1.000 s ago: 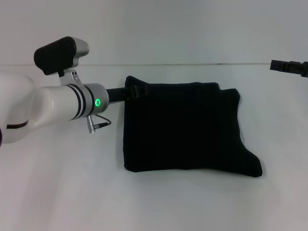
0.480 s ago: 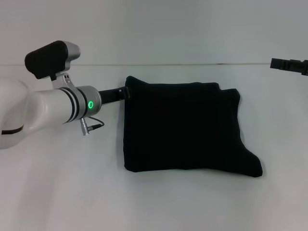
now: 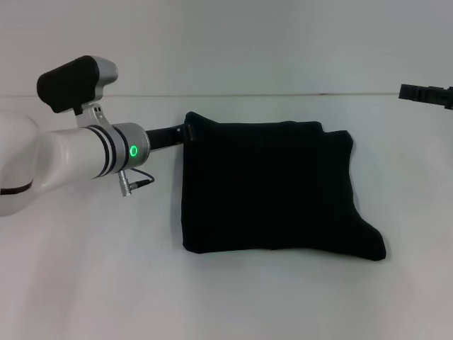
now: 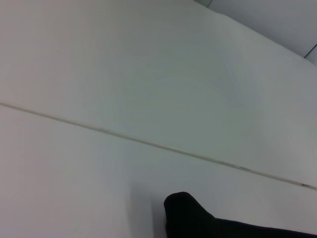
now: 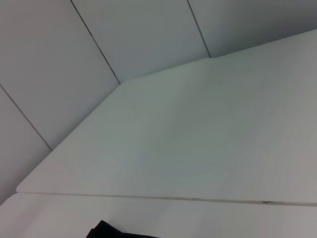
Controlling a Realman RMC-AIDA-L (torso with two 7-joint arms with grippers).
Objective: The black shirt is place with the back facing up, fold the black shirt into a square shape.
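Observation:
The fingers of my left gripper are only at the edge of the black shirt's far corner, so I need to open them and take fabric farther in before I pull [image 3: 198,146] the shirt closer.
The black shirt [image 3: 276,191] lies folded into a rough square on the white table [image 3: 85,283]. Its near right corner sticks out past the rest. No lettering shows. My left gripper [image 3: 185,134] is at the shirt's far left corner, low over the table, and its black tip merges with the fabric. The left wrist view shows that corner of the shirt [image 4: 198,223] against the white table. My right gripper [image 3: 419,93] is parked far to the right, beyond the shirt and clear of it.
A seam runs across the white table just behind the shirt. White table surface lies in front of the shirt and to its left and right.
My left arm has drawn back to the left, so its gripper went from over the shirt's far left corner to that corner's edge. The shirt and the right arm have not moved.

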